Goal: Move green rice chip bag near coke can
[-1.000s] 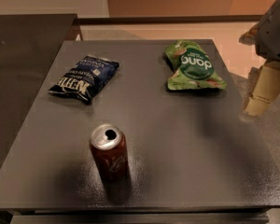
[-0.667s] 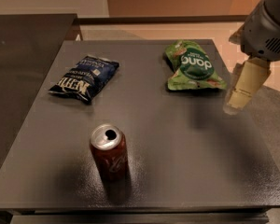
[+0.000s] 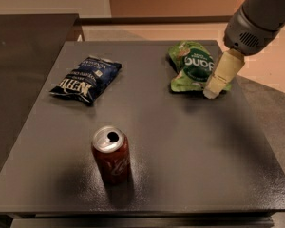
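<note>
Next, I move over the green rice chip bag and close on the bag's middle point(image 3: 194, 64), away from its near edge.
The green rice chip bag point(image 3: 192, 65) lies flat at the far right of the dark grey table point(image 3: 180, 141). The coke can point(image 3: 111, 153) stands upright near the front, left of centre, its silver top showing. My gripper point(image 3: 215, 83) comes in from the upper right on a grey arm. Its cream finger hangs over the bag's right edge, the tip close to the bag's near right corner. It holds nothing that I can see.
A dark blue chip bag point(image 3: 85, 79) lies at the far left of the table. A darker counter point(image 3: 19, 56) stands to the left. The tan floor point(image 3: 270, 65) shows past the table's right edge.
My gripper has moved left and away from me, from beside the table's right edge to over the green bag's right side. The bags and the can have not moved.
</note>
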{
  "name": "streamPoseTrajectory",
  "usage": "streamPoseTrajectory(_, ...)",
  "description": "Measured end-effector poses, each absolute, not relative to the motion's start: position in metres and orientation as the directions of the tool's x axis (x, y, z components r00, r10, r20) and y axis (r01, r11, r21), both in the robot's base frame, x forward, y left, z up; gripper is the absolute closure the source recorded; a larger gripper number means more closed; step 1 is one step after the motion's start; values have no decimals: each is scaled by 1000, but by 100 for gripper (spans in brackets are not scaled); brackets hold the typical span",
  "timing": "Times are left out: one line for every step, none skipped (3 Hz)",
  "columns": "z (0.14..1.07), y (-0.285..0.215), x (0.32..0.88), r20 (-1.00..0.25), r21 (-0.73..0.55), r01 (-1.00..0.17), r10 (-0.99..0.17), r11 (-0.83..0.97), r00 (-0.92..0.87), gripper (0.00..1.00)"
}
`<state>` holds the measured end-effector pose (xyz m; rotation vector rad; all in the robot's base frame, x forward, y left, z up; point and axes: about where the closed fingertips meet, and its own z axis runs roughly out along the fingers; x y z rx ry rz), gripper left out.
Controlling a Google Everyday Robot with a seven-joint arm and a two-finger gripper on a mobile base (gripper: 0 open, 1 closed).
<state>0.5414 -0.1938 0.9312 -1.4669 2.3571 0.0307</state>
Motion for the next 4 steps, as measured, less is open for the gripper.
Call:
streamPoseTrajectory(921,-196,569,-334,-119,-824,-803,555,-493,0)
streamPoseTrajectory(911,-202,591,-332,-70,-751,-725,656,-603,0)
streamPoseTrajectory(904,-207,606,-316,-33,-677,-650,735,-691,0)
streamPoseTrajectory(891,-207,617,-282,-5,-611,-587,792,-759,0)
